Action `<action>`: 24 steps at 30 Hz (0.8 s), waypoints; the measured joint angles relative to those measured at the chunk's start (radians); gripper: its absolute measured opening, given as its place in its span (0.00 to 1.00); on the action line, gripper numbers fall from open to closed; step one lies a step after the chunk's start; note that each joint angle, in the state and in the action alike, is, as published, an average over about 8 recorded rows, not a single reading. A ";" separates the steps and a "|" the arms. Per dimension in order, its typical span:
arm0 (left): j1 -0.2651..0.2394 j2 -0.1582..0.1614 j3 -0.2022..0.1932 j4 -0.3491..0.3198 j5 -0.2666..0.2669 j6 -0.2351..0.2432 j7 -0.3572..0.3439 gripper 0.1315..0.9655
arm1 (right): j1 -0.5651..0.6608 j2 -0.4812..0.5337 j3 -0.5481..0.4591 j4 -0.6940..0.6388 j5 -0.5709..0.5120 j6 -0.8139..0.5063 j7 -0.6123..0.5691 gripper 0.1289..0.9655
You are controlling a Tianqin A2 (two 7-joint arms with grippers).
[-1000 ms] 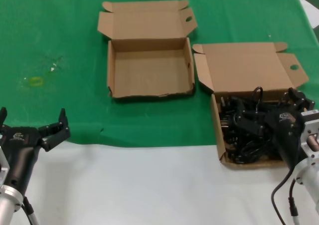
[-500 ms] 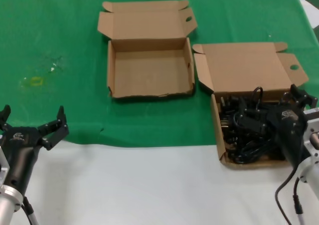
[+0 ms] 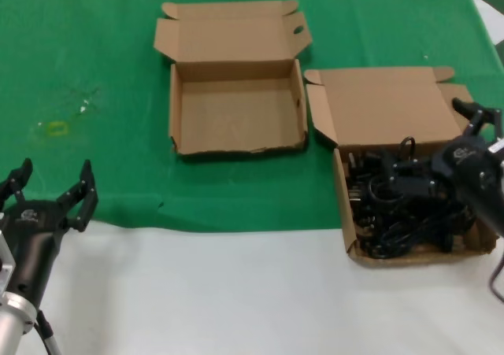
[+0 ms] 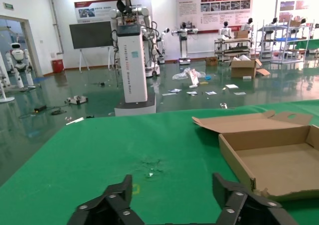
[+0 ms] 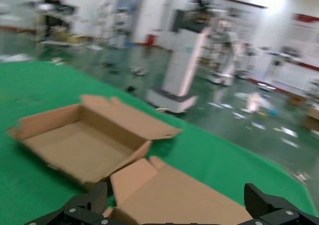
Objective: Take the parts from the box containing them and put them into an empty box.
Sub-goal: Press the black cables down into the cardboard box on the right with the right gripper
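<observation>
The black cord's loop sticks up beside the full box's folded-back lid. My right gripper will close on the bundled pieces (image 3: pixel 424 167) of that cord.
The parts (image 3: pixel 394 209), black coiled cords, lie in a tangle in the box containing them (image 3: pixel 343 213) at the right, its lid (image 3: pixel 386 103) folded back. My right gripper (image 3: pixel 442 152) hovers over that box's far right side, open, with nothing between its fingers; the right wrist view looks across the lid (image 5: pixel 184 200) between the spread fingers (image 5: pixel 93 201). An empty box (image 3: pixel 236 111) stands open in the middle of the green cloth, also seen as the empty box (image 5: pixel 84 140) and the empty box (image 4: pixel 279 155). My left gripper (image 3: pixel 49 186) waits open at the near left.
A green cloth (image 3: pixel 94 56) covers the far half of the table and bare white tabletop (image 3: pixel 236 292) runs along the near edge. A yellowish mark (image 3: pixel 55 128) is on the cloth at the left. The two boxes stand close together.
My right gripper has lifted and swung towards the far right side of the cord box, fingers still spread. The left gripper has closed partway in place.
</observation>
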 joint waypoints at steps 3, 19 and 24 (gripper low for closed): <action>0.000 0.000 0.000 0.000 0.000 0.000 0.000 0.58 | 0.045 0.067 -0.014 -0.020 -0.019 -0.110 0.004 1.00; 0.000 0.000 0.000 0.000 0.000 0.000 0.000 0.22 | 0.455 0.244 -0.149 -0.249 -0.260 -0.742 -0.191 1.00; 0.000 0.000 0.000 0.000 0.000 0.000 0.000 0.13 | 0.549 0.237 -0.183 -0.300 -0.335 -0.863 -0.320 1.00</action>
